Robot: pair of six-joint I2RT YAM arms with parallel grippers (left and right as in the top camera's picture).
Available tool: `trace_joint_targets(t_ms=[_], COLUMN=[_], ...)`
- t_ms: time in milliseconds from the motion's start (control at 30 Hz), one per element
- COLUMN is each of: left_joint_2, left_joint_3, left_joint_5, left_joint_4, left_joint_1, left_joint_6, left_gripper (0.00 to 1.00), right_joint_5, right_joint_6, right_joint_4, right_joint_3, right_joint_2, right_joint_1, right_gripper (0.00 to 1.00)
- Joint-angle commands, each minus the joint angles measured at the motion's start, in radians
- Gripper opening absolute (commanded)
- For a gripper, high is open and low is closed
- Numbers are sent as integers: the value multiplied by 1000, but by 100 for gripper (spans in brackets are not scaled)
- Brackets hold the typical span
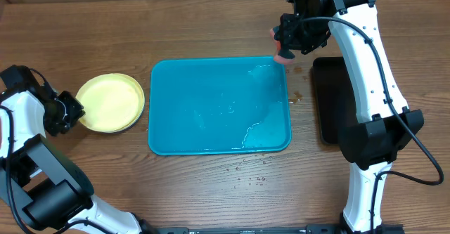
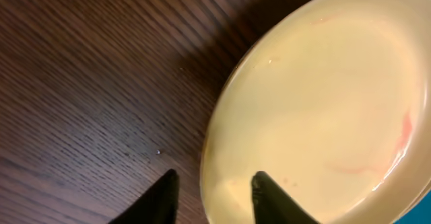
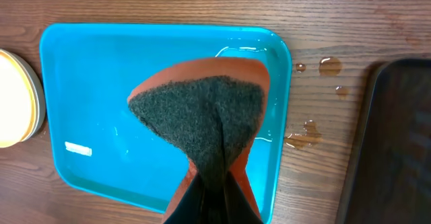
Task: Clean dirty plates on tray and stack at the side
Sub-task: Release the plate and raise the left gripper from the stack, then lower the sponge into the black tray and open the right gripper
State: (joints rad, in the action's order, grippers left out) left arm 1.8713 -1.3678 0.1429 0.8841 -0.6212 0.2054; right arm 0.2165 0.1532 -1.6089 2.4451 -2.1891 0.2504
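Observation:
My right gripper will release the orange sponge in the middle of the narrow black tray [image 1: 344, 100] [image 3: 415, 151].
A stack of pale yellow-green plates [image 1: 110, 102] sits on the table left of the teal-blue tray [image 1: 211, 143]. In the left wrist view the top plate [image 2: 323, 103] shows faint red smears. My left gripper [image 2: 212, 183] is open, its fingers straddling the plate's near rim; it shows in the overhead view [image 1: 72, 110] at the plate's left edge. My right gripper [image 3: 214, 183] is shut on a folded orange sponge with a dark scouring side [image 3: 202, 109], held above the tray's far right corner [image 1: 285, 55]. The tray [image 3: 87, 103] holds only water. The plate stack is visible in all three views.
A narrow black tray [image 1: 330, 100] lies right of the teal tray, partly under my right arm. Water drops [image 3: 328, 66] lie on the wooden table between the two trays, and more [image 1: 249, 171] lie in front of the teal tray.

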Motion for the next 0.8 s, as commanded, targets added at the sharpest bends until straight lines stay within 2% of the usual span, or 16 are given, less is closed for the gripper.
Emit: trace_joint_targets(t_ms=[0, 267, 533, 767], left_joint_2=[13, -60, -207, -203], left_joint_3=[-5, -82, -142, -141], left_joint_5=[54, 120, 114, 112], left_joint_4=[-2, 12, 24, 24], left_joint_1=[18, 85, 309, 512], left_joint_6=[-28, -95, -155, -167], left_gripper=[45, 51, 59, 63], right_joint_5=[-6, -18, -122, -222], right_joint_6=[-5, -4, 34, 33], right_joint_4=[5, 1, -60, -85], right_joint_3=[7, 7, 7, -19], right_joint_2=[16, 16, 16, 16], right_joint_1=[2, 1, -41, -146], right_gripper=[4, 4, 4, 4])
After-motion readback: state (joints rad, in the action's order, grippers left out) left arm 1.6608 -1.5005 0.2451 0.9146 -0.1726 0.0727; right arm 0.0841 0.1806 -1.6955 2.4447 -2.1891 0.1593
